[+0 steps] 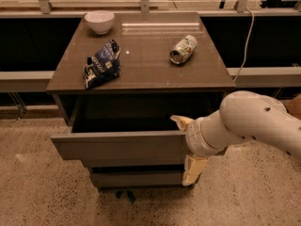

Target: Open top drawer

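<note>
The gripper has one finger hanging below the front panel and the top drawer is only partly out, so it should take the panel's top edge [167, 132] and pull farther.
The top drawer [117, 146] of the grey-brown cabinet stands pulled out toward me, its flat front panel well clear of the cabinet body and its dark inside showing. My gripper [186, 146] is at the right end of that front panel. One tan finger [180, 122] sits at the panel's top edge and the other finger [190, 170] hangs below its bottom edge, so they are spread wide apart with the panel between them. The white arm [254, 121] comes in from the right.
On the cabinet top [141, 76] are a white bowl [99, 21] at the back left, a dark blue snack bag [102, 65] at the left and a tipped can [183, 49] at the right. A lower drawer front [136, 178] sits beneath. A cable [244, 36] hangs at the right. Speckled floor surrounds the cabinet.
</note>
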`<act>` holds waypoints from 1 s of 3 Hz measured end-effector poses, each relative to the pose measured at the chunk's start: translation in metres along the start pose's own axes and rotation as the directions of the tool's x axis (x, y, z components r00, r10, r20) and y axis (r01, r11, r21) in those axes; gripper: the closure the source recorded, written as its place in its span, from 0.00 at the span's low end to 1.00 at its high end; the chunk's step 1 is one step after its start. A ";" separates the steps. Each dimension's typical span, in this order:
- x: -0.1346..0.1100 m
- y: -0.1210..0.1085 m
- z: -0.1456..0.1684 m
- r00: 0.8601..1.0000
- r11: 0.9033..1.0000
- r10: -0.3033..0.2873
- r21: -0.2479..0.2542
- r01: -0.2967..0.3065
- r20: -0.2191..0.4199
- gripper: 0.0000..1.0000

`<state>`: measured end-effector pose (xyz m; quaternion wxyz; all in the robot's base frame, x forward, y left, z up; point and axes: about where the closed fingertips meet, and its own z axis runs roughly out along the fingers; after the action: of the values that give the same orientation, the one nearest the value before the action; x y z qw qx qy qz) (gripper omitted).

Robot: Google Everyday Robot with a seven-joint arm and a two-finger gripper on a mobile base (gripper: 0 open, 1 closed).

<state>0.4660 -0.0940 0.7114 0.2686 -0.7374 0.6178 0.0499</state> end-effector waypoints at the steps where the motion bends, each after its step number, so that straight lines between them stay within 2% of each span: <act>1: 0.009 -0.014 0.007 1.000 0.998 0.018 -0.067 -0.017 0.006 0.00; 2: 0.022 -0.030 0.020 0.999 0.987 0.045 -0.157 -0.043 0.008 0.00; 3: 0.032 -0.036 0.035 0.997 0.971 0.073 -0.229 -0.070 0.003 0.18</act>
<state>0.5165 -0.1032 0.6805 0.1834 -0.7403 0.6326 0.1347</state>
